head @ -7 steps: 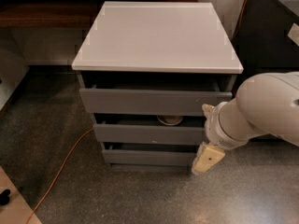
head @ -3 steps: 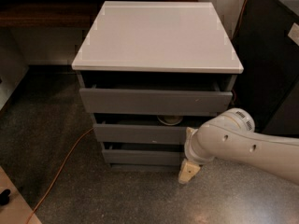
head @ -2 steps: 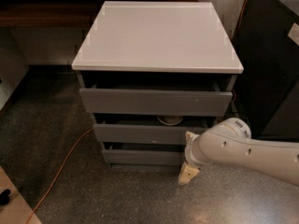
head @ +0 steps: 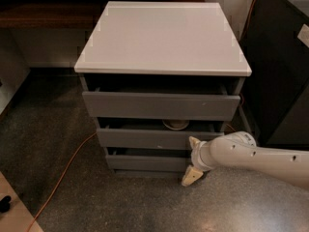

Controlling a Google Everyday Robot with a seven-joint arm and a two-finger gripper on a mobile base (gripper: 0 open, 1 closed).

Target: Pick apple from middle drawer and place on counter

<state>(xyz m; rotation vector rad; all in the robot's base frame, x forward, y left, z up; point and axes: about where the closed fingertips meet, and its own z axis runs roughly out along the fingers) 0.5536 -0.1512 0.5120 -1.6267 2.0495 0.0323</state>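
Observation:
I'll grip the top edge (head: 191, 132) of the middle drawer's front, just beside the white bowl, to pull it further out.
The grey drawer cabinet stands in the middle with its white counter (head: 161, 35) on top. The middle drawer (head: 145, 138) is pulled out a little. A round white bowl (head: 175, 124) shows through the gap above its front. The apple is hidden. My gripper (head: 192, 159) is at the lower right of the cabinet, in front of the right end of the middle and bottom drawer fronts. Its cream fingers (head: 191, 176) are spread apart, one by the middle drawer front and one near the floor. It holds nothing.
The top drawer (head: 161, 105) is also slightly out. A black cabinet (head: 277, 62) stands close on the right. An orange cable (head: 67, 170) runs across the speckled floor at left. A dark wooden shelf (head: 48, 14) is behind on the left.
My arm has swung left and down from beside the cabinet to the front of the lower drawers. Over the last second it has moved further down. The drawers look unchanged.

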